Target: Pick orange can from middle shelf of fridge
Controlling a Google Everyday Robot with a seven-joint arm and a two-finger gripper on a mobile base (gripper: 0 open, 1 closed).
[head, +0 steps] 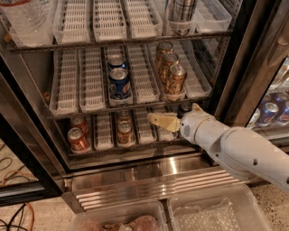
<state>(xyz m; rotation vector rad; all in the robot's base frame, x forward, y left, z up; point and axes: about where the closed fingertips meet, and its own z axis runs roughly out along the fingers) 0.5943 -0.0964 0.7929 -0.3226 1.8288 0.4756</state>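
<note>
My gripper is going to close on the lower part (173, 90) of the front orange can, the one nearest the edge of the middle shelf.
Three amber-orange cans stand in a row in the right lane of the middle shelf (67, 106) of the fridge (228, 67); the front orange can (175, 79) is nearest the shelf edge, with two more (168, 62) behind it. My gripper (163, 121) is in front of the lower shelf, below and slightly left of the front orange can, pointing left. It holds nothing that I can see. My white arm (235, 146) reaches in from the lower right.
Two blue cans (118, 83) stand in the middle lane of the same shelf. Redder orange cans (77, 139) and a dark can (184, 107) stand on the lower shelf. A silver can (180, 13) is on the top shelf. Clear plastic bins (212, 212) lie on the floor.
</note>
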